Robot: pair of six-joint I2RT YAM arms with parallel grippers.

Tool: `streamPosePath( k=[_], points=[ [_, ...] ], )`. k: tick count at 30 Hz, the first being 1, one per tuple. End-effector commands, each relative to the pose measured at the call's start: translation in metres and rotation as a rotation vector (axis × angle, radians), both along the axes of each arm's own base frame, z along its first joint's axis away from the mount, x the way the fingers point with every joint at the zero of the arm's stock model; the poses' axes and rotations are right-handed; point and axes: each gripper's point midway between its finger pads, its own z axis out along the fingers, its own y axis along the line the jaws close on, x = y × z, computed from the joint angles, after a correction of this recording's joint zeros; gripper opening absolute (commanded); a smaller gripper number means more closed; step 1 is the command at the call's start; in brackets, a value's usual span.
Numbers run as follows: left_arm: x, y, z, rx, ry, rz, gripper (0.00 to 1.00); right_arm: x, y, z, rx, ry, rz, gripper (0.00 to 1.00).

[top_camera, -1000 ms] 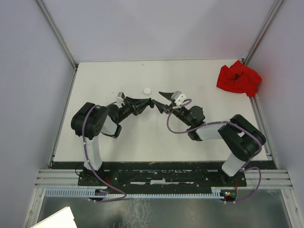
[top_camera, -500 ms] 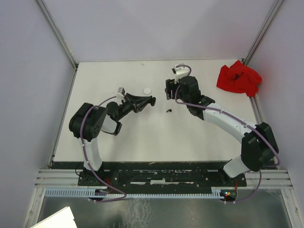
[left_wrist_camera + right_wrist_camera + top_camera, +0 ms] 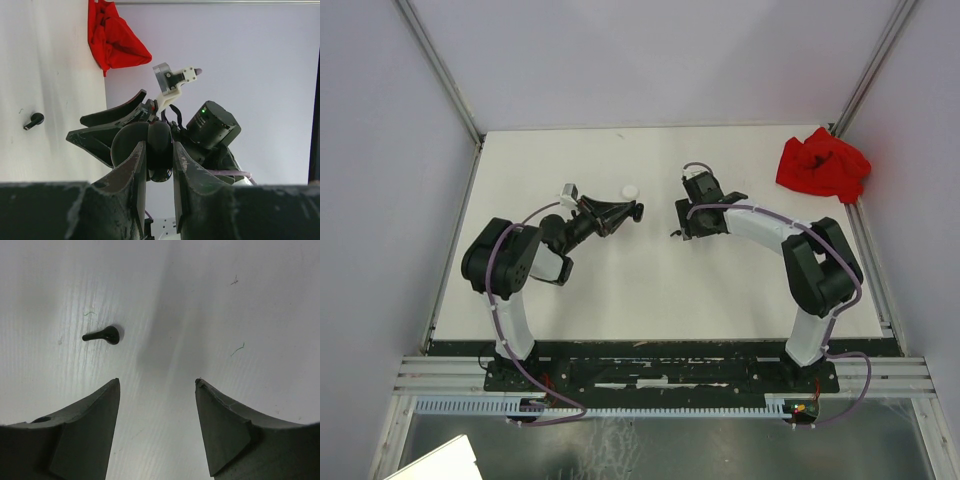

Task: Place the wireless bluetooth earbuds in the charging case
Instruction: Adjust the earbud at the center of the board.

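I need to next bring my right gripper to the loose black earbud on the white table and close it on the earbud's round end [image 3: 677, 233] [image 3: 112, 335].
My left gripper [image 3: 628, 212] is shut on a black round charging case [image 3: 639, 210] and holds it off the table. In the left wrist view the case [image 3: 160, 134] sits pinched between the fingertips of that gripper [image 3: 159, 146]. One black earbud [image 3: 673, 234] lies loose on the white table; it also shows in the left wrist view [image 3: 34, 120] and the right wrist view [image 3: 105, 334]. My right gripper [image 3: 684, 224] is open and empty, pointing down just right of the earbud. In its own view this gripper [image 3: 157, 382] has the earbud beyond its left fingertip.
A small white round object [image 3: 630, 190] lies on the table behind the left gripper. A crumpled red cloth [image 3: 823, 165] lies at the back right corner and shows in the left wrist view [image 3: 112, 40]. Pale walls surround the table [image 3: 620, 290].
The right gripper left the left gripper's tip, swung toward the back, then came down beside the black earbud now lying on the table. The left gripper shifted slightly back, still holding the case.
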Motion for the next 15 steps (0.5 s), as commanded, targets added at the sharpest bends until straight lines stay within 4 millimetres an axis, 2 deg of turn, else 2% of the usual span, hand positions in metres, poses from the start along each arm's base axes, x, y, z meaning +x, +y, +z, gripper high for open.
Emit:
streamPosePath(
  k=[1,15],
  points=[
    [-0.008,0.002,0.026,0.007,-0.143,-0.007,0.03,0.013,0.000,0.007,-0.027,-0.028,-0.016,0.70],
    [-0.006,0.002,0.022,0.003,-0.133,-0.008,0.03,0.016,0.005,-0.014,-0.035,0.009,-0.002,0.70]
  ],
)
